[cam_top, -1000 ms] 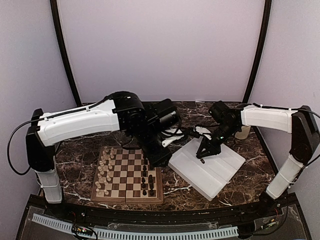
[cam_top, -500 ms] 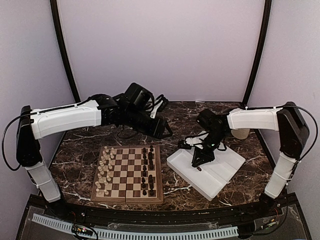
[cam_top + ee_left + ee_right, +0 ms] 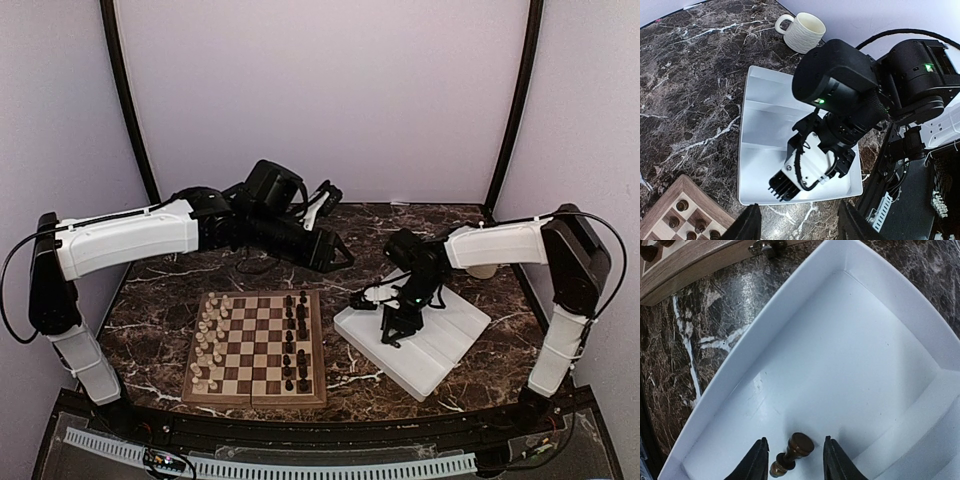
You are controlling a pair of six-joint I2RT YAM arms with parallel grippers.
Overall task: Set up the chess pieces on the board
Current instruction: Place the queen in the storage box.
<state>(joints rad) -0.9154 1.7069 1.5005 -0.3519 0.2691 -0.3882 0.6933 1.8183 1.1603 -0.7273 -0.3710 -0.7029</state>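
Note:
The dark brown piece lies on its side in the tray, so my right gripper should take the piece's narrow end (image 3: 778, 469) and offer the piece's base to my left gripper.
The board (image 3: 250, 397) lies at the front left, with cream chess pieces (image 3: 209, 345) along its left side and dark chess pieces (image 3: 295, 345) along its right. One dark brown piece (image 3: 793, 452) lies on its side in the white tray (image 3: 760, 325). My right gripper (image 3: 795, 462) is open low over the tray floor, a finger on each side of that piece with gaps between. In the top view it (image 3: 392, 335) points down into the tray's left part. My left gripper (image 3: 338, 257) hovers open and empty behind the board's far right corner.
The white tray (image 3: 440, 375) sits at an angle right of the board. A cream mug (image 3: 802, 32) stands beyond the tray, near the back right. In the left wrist view the right arm (image 3: 840, 95) hangs over the tray (image 3: 765, 130). The board's corner (image 3: 680, 212) shows at lower left.
My left arm has lifted off the board's right side and drawn back behind it. My right gripper has moved left and down in the tray and its jaws have spread.

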